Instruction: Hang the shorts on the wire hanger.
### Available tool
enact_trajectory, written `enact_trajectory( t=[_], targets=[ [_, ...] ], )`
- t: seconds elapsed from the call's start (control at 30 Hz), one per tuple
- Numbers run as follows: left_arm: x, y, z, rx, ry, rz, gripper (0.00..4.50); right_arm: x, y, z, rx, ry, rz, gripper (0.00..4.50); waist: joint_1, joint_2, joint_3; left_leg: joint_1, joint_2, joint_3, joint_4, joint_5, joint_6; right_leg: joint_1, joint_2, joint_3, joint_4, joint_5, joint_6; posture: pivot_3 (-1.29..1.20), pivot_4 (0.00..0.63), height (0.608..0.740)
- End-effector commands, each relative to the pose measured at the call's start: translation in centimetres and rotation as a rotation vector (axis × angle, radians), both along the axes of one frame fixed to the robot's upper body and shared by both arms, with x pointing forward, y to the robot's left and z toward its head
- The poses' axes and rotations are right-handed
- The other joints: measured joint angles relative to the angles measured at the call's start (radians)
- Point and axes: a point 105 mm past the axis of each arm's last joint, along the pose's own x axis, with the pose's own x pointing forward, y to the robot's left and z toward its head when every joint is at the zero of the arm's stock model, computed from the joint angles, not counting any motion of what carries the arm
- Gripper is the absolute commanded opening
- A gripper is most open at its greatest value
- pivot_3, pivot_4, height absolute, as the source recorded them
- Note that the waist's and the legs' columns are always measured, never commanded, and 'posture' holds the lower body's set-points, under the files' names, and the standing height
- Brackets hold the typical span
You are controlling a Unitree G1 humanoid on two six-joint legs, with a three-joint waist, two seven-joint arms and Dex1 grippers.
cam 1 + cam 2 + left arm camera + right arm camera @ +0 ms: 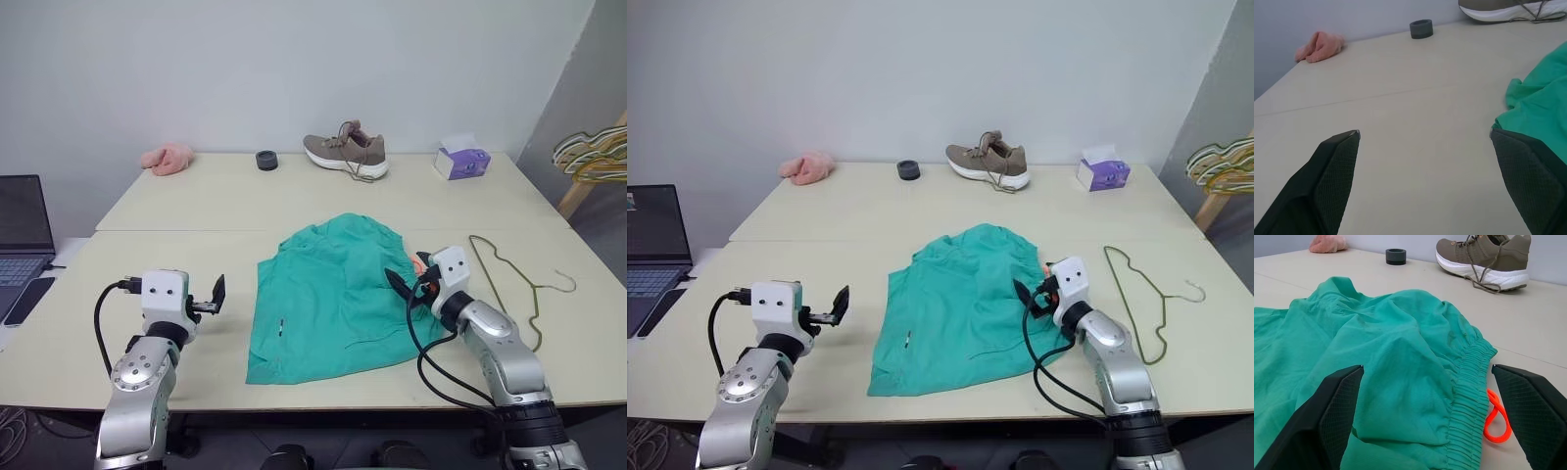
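Note:
The robot's left gripper should next go to the shorts' near edge (pixel 277 377), by the corner closest to the small striped tag, and close there.
The teal-green shorts (pixel 333 294) lie crumpled flat at the middle of the table, gathered waistband (pixel 1469 387) toward the right with an orange drawstring loop (pixel 1496 418) beside it. The thin wire hanger (pixel 509 279) lies flat to the right of the shorts, hook pointing right. My right gripper (pixel 407 284) hovers open just over the waistband edge, its fingers (pixel 1337 411) spread either side of the fabric, holding nothing. My left gripper (pixel 216 294) stands open over bare table left of the shorts, apart from them, with the shorts' edge (pixel 1542 98) off to one side.
Along the far edge sit a pink cloth (pixel 168 158), a dark ring (pixel 266 160), a brown shoe (pixel 345 152) and a purple tissue box (pixel 461 160). A laptop (pixel 22 230) and phone (pixel 29 299) are at the left. More hangers (pixel 593 157) hang off the table's right.

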Motion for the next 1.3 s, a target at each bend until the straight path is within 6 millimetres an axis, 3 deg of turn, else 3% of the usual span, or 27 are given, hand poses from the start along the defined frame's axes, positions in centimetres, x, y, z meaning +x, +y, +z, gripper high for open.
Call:
enact_trajectory(
  t=[0.03, 0.87, 1.1, 1.2, 1.3],
  targets=[
    [0.2, -0.4, 1.9, 0.024, -0.085, -0.028, 4.50, 0.1, 0.0, 1.3, 0.006, -0.058, 0.001, 4.48, 0.000, 0.000, 0.000, 0.000, 0.000, 0.000, 0.000, 0.000, 0.000, 0.000, 0.000, 0.000, 0.000, 0.000, 0.000, -0.03, 0.000, 0.740],
    [-0.2, -0.3, 1.8, 0.037, -0.080, -0.058, 4.50, 0.1, -0.2, 1.4, -0.021, -0.087, 0.007, 4.48, 0.000, 0.001, 0.000, 0.000, 0.000, 0.000, 0.000, 0.000, 0.000, 0.000, 0.000, 0.000, 0.000, 0.000, 0.000, -0.03, 0.000, 0.740],
    [-0.8, -2.7, 2.3, -0.035, -0.086, -0.242, 4.50, -0.2, -0.1, 1.4, -0.039, -0.101, 0.026, 4.48, -0.002, 0.001, 0.001, 0.000, 0.000, 0.000, 0.000, 0.000, 0.000, 0.000, 0.000, 0.000, 0.000, 0.000, 0.000, -0.06, 0.000, 0.740],
    [-1.3, -4.8, 1.9, -0.070, -0.033, -0.391, 4.50, -1.2, 0.6, 1.6, -0.012, -0.075, 0.134, 4.48, -0.004, 0.002, 0.001, 0.000, 0.000, 0.000, 0.000, 0.000, 0.000, 0.000, 0.000, 0.000, -0.001, 0.000, 0.000, -0.09, 0.000, 0.740],
    [-3.0, -7.9, 1.3, -0.065, 0.072, -0.646, 4.50, -3.6, 1.6, 1.9, -0.041, -0.033, 0.346, 4.48, -0.007, 0.006, 0.004, -0.001, 0.000, 0.001, 0.000, 0.000, 0.000, 0.000, 0.000, 0.000, -0.001, -0.001, 0.000, -0.10, 0.000, 0.740]
  ],
)
